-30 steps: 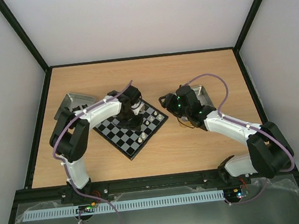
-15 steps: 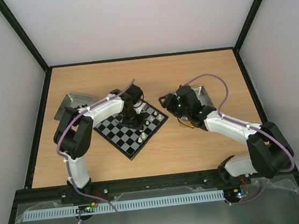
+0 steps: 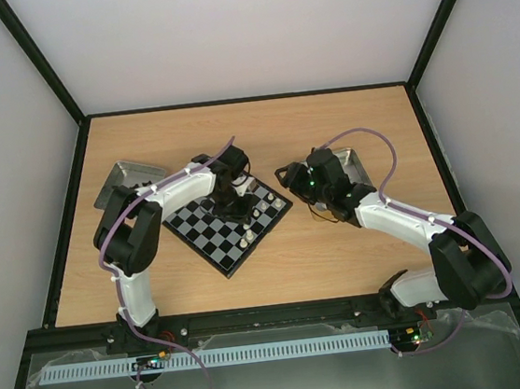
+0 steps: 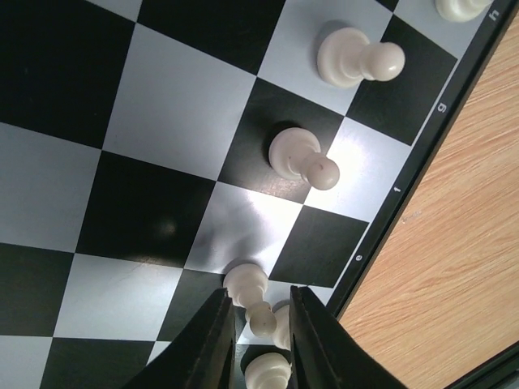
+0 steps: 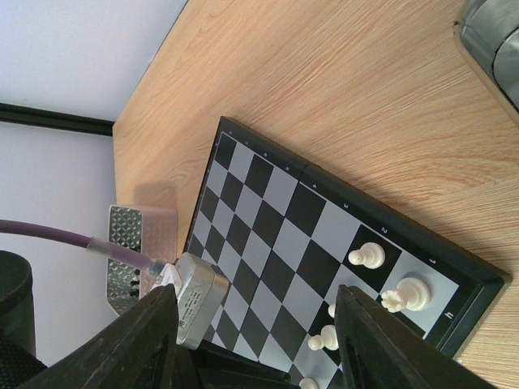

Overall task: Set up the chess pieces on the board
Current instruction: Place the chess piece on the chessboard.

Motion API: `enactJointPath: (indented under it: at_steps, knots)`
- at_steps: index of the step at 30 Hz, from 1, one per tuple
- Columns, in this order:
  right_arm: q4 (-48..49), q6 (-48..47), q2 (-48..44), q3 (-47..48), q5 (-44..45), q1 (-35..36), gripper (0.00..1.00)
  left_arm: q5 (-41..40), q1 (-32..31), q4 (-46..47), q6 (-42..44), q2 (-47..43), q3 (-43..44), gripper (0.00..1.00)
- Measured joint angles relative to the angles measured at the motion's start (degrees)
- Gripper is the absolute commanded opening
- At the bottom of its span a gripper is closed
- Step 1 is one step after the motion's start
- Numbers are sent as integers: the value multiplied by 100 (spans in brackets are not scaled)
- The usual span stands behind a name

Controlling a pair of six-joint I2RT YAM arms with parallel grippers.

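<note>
My left gripper next closes on the pawn, shifts it and lets go of it in the middle of the white square (image 3: 247, 221) (image 4: 242, 233), beside the next pawn along the row.
The board (image 3: 210, 235) lies turned like a diamond at the table's middle, with several white chess pieces (image 3: 258, 212) along its right edge. My left gripper (image 3: 228, 201) points down over that edge. In the left wrist view its fingers (image 4: 212, 340) straddle a standing pawn (image 4: 246, 283) with a narrow gap on either side; the left gripper (image 4: 258, 293) is slightly open. More pawns (image 4: 302, 156) stand in the row beyond. My right gripper (image 5: 255, 316) hovers open and empty beside the board's right corner (image 5: 466, 284), near a crowned piece (image 5: 408, 295).
A shallow metal tray (image 3: 125, 179) sits left of the board, partly under the left arm. A second tray (image 3: 351, 160) lies behind the right wrist. Bare wooden table (image 3: 262, 128) stretches behind and in front of the board.
The left jaws have parted from the pawn they were shut on, and the pawn stays standing on its square. The left wrist has shifted slightly away. The right arm has not moved.
</note>
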Motion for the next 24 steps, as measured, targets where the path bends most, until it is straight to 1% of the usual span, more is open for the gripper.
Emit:
enactJointPath:
  at_steps: [4, 9, 13, 15, 19, 22, 24]
  knots:
    - [0, -11, 0, 0, -2, 0, 53, 0, 0, 7, 0, 0, 0, 23]
    - [0, -15, 0, 0, -2, 0, 53, -2, -2, 35, -4, 0, -9, 15]
    - [0, -17, 0, 0, -2, 0, 53, 0, -2, 70, -15, 0, -13, 12]
    - [0, -17, 0, 0, -2, 0, 53, -2, -2, 72, -20, 0, -22, 12]
    - [-2, -20, 0, 0, 2, 0, 53, -13, -2, 90, -39, 0, -52, 21]
    - [-2, -22, 0, 0, 2, 0, 53, -66, -2, 87, -59, 0, -57, 22]
    - [-2, -22, 0, 0, 2, 0, 53, -79, -7, 90, -63, 0, -70, 20]
